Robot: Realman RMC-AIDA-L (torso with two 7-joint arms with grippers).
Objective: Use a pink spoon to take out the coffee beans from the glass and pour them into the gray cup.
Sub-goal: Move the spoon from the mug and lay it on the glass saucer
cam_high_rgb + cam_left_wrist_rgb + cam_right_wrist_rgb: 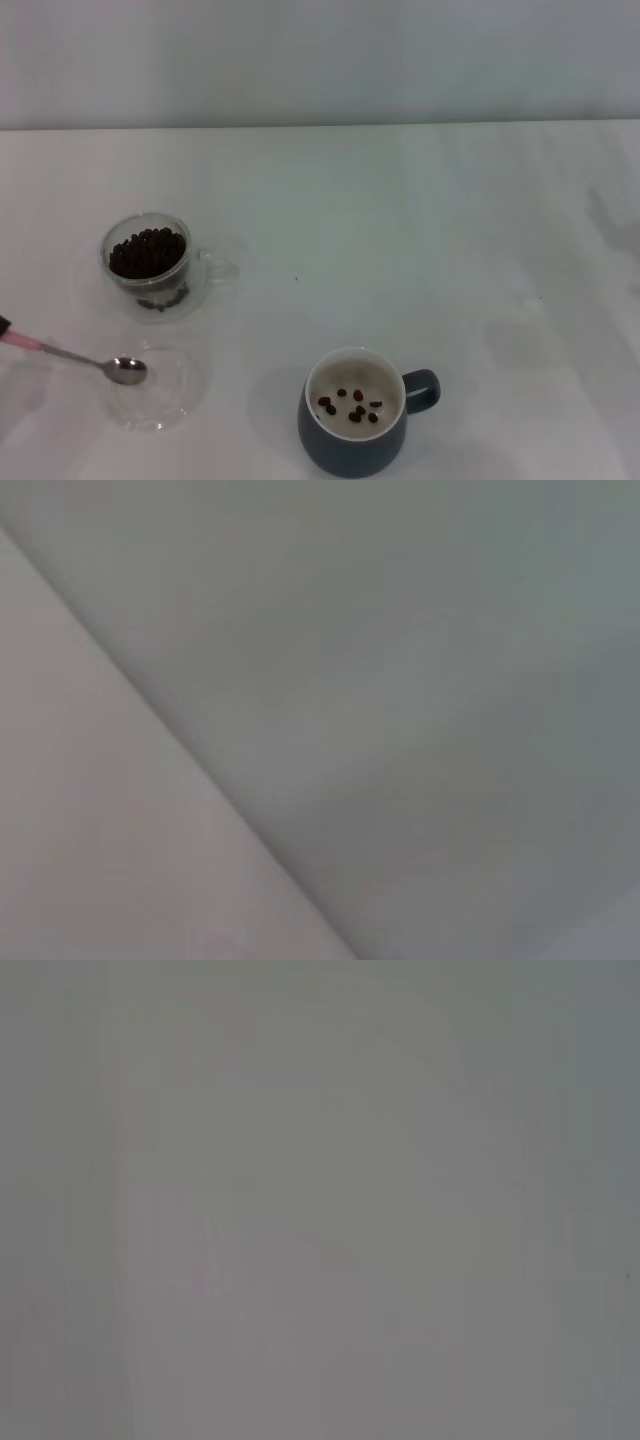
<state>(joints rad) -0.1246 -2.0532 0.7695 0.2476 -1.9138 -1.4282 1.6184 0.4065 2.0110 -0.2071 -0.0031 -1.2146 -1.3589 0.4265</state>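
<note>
Next, my left gripper lets go of the pink spoon across the flat clear dish [127, 374] in front of the glass.
The glass [150, 262] stands at the left of the table, filled with coffee beans [147, 252]. The gray cup [354, 412] stands at the front centre, handle to the right, with several beans [352, 405] on its cream bottom. The pink spoon [70, 355] is held in my left gripper with its empty metal bowl over a flat clear dish [160, 398], and its pink handle runs off the left edge. Only a dark sliver of my left gripper [3, 324] shows at that edge, by the handle's end. My right gripper is out of view. Both wrist views show only blank grey surfaces.
The white table [450, 250] stretches back to a pale wall. A few dark bits [163, 301] lie at the foot of the glass. The glass's clear handle [220, 268] points right.
</note>
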